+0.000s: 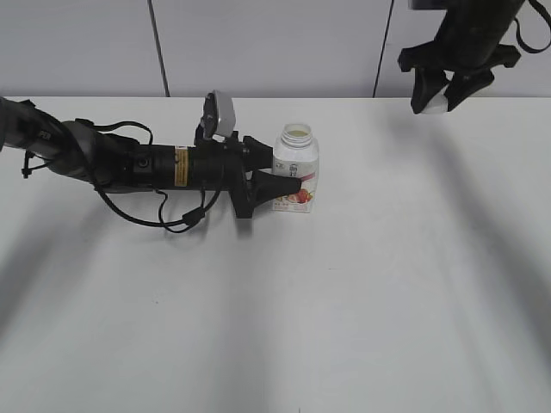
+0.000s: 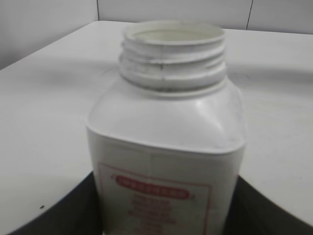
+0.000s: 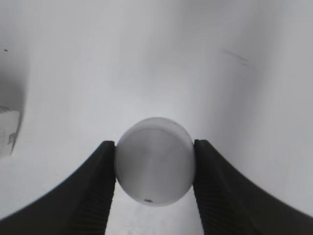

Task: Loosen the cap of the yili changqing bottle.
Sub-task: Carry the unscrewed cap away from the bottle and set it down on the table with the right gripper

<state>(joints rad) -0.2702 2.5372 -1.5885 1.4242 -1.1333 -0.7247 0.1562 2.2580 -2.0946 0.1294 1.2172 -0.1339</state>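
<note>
The robot's right gripper needs to release the round white cap on the bare white table well out [image 1: 451, 185] beside the bottle.
The yili changqing bottle [image 1: 297, 169] stands upright on the white table, white with a pink-red strawberry label. Its threaded neck is open, with no cap on it; this shows close up in the left wrist view [image 2: 168, 132]. My left gripper [image 1: 280, 176] is shut on the bottle's body from the left, its black fingers on both sides of it [image 2: 166, 205]. My right gripper [image 1: 441, 96] is raised high at the upper right, well away from the bottle. It is shut on the round white cap [image 3: 155, 167], which also shows as a white patch between its fingers in the exterior view [image 1: 438, 101].
The white table [image 1: 387, 284] stretches around the bottle. A light grey panelled wall [image 1: 258, 43] stands behind it. The left arm and its cable [image 1: 164, 211] lie low across the table's left part.
</note>
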